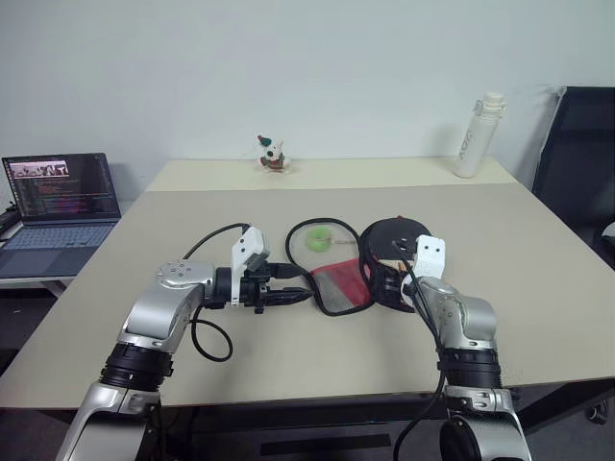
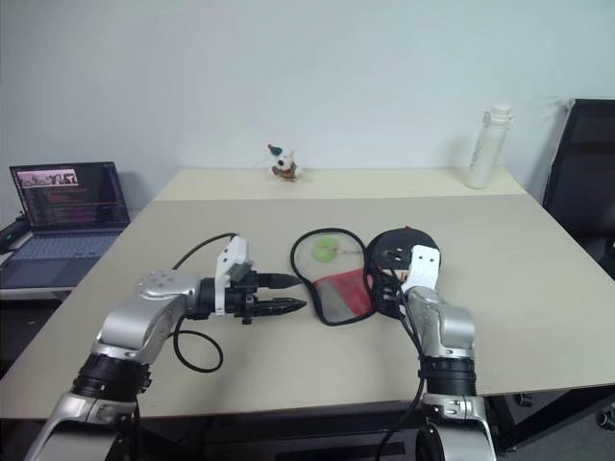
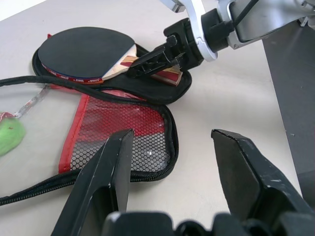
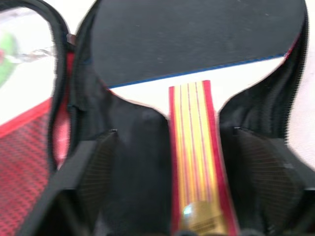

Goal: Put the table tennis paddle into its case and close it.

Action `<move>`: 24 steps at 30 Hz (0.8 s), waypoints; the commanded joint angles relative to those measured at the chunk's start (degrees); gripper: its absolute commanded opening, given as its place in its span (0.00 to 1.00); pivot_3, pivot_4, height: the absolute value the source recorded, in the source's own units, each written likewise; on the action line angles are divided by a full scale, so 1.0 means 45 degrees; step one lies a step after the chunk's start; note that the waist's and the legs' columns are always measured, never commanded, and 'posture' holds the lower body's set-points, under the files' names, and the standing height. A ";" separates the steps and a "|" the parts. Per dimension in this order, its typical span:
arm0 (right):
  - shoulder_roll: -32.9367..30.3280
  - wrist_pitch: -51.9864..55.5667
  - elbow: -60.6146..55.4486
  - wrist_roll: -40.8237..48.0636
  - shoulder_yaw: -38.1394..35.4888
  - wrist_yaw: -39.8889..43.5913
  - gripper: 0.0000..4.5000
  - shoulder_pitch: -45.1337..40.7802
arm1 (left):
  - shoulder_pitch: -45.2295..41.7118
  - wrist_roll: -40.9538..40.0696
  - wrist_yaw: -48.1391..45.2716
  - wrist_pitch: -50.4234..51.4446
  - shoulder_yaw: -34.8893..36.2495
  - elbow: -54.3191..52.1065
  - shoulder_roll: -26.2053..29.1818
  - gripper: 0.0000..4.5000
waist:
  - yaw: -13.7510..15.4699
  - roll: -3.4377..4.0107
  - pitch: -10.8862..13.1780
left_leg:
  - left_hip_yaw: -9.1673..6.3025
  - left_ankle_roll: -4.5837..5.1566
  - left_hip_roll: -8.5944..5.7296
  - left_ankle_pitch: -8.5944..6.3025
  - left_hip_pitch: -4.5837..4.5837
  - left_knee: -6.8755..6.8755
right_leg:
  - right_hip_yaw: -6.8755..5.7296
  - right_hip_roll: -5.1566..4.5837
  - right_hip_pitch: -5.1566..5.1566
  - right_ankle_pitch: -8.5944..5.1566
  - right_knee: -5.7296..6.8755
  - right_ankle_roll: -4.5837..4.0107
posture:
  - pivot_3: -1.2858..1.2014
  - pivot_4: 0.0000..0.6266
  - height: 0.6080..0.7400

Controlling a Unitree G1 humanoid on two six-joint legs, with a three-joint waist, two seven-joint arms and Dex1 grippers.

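Note:
The paddle's head overlaps the case's far rim; before closing the case, my right hand next grips the paddle's handle nearer its end (image 3: 171,76) and pulls it inside.
The case (image 1: 341,285) lies unzipped and spread flat on the table, its red mesh half to the left, with the green fuzzy tag (image 1: 317,240) beside it. The table tennis paddle (image 1: 396,233) rests in the case's black right half, face up, its striped wooden handle (image 4: 197,162) pointing toward me. My right gripper (image 1: 387,279) is open, and its fingers (image 4: 96,172) straddle the handle without touching it. My left gripper (image 1: 301,293) hovers open just left of the mesh half, pointing right; its fingers (image 3: 106,182) frame mostly bare table (image 3: 123,142).
A white bottle (image 1: 478,135) stands at the table's back right and a small toy figure (image 1: 272,154) at the back middle. A laptop (image 1: 60,204) sits on a side desk to the left. A black chair (image 1: 579,163) is at the right.

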 commanded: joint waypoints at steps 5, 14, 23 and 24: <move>0.0255 0.1025 -0.2123 0.0217 0.0473 0.0182 0.99 0.0542 | 0.0070 -0.0164 0.0115 -0.0194 0.0362 -0.0262 0.0091 0.61 | 0.0000 0.0000 0.0000 | 0.0000 0.0000 -0.0001 0.0000 -0.0001 0.0001 | 0.0000 -0.0001 0.0000 -0.0001 -0.0001 -0.0001 | 0.52 0.24 1.00; -0.0717 0.0072 -0.1619 -0.0844 0.1726 0.0750 0.99 0.1497 | 0.0087 -0.0127 0.0196 -0.0292 0.0294 -0.0158 -0.0009 0.61 | -0.0009 -0.0002 -0.0001 | 0.0000 0.0000 -0.0001 0.0000 0.0000 0.0001 | 0.0000 0.0001 -0.0001 -0.0004 -0.0003 -0.0006 | 0.52 0.24 1.00; -0.0805 -0.0324 -0.1488 -0.1229 0.1814 0.0843 0.58 0.1641 | 0.0100 -0.0127 0.0238 -0.0346 0.0253 -0.0189 -0.0054 0.61 | -0.0005 -0.0002 -0.0001 | 0.0000 -0.0001 -0.0001 -0.0001 0.0000 0.0000 | 0.0000 0.0002 -0.0001 -0.0004 -0.0003 -0.0006 | 0.52 0.24 1.00; -0.0801 -0.0307 -0.1540 -0.1253 0.1845 0.0837 0.50 0.1660 | 0.0106 -0.0127 0.0244 -0.0346 0.0252 -0.0196 -0.0057 0.61 | -0.0005 -0.0002 -0.0001 | 0.0000 -0.0001 0.0000 -0.0001 0.0000 0.0000 | 0.0000 0.0002 0.0000 -0.0004 -0.0003 -0.0006 | 0.52 0.24 1.00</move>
